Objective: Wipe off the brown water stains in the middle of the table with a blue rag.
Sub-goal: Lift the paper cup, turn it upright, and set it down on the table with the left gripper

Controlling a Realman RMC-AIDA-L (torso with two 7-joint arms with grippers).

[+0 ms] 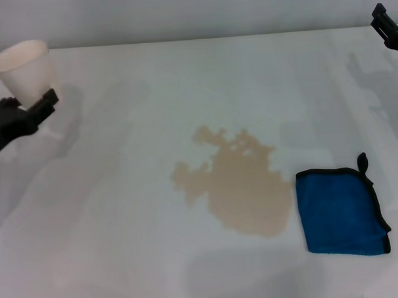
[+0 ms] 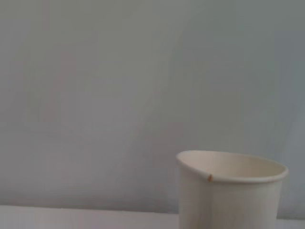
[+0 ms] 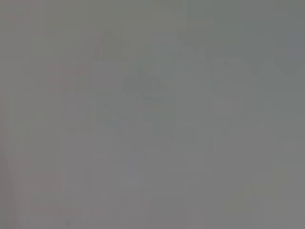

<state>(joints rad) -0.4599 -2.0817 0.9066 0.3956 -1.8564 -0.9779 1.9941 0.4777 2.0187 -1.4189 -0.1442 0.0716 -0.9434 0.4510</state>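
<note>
The white cup, now held upright above the table, will be released by my left gripper on the shaded table [image 1: 69, 151] close to that gripper's fingers, toward the brown water stains.
The brown water stains [image 1: 243, 187] spread as a ragged tan puddle in the middle of the white table [image 1: 123, 223]. Just right of the puddle the blue rag [image 1: 342, 209] lies flat and folded, its black loop at the far corner. My left gripper [image 1: 45, 102] is at the far left, shut on the base of a white cup [image 1: 25, 70], which it holds upright above the table. The left wrist view shows that white cup [image 2: 231, 191] close up. Only a black part of my right gripper [image 1: 388, 28] shows at the top right edge, far from the rag.
Grey shadows of the arms fall on the table near the cup and at the far right. A pale wall stands behind the table's far edge. The right wrist view shows only a plain grey surface.
</note>
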